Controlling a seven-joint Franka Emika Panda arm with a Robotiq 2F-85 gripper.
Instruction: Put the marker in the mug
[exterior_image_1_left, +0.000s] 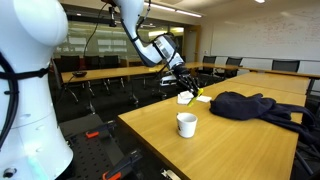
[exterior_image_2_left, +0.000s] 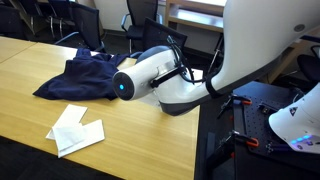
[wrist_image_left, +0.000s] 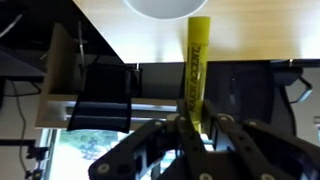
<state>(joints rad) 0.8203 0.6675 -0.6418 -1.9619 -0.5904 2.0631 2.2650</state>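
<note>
My gripper has the yellow marker. It will let it go inside the white mug (exterior_image_1_left: 191, 120) (wrist_image_left: 166, 5), leaning on the mug's rim towards the dark blue cloth.
My gripper (wrist_image_left: 192, 125) is shut on a yellow marker (wrist_image_left: 196, 60), which sticks out ahead of the fingers in the wrist view. The small white mug (exterior_image_1_left: 186, 124) stands upright on the wooden table (exterior_image_1_left: 230, 145), near its front edge. In the wrist view only the mug's rim (wrist_image_left: 165, 8) shows, at the top edge, just left of the marker's tip. In an exterior view the gripper (exterior_image_1_left: 183, 83) hangs in the air behind and above the mug, near the table's far corner. In an exterior view (exterior_image_2_left: 150, 75) the arm hides the mug and the marker.
A dark blue cloth heap (exterior_image_1_left: 250, 104) (exterior_image_2_left: 85, 75) lies on the table. Flat white papers (exterior_image_2_left: 75, 130) lie beside it. Other tables and chairs (exterior_image_1_left: 100, 75) stand behind.
</note>
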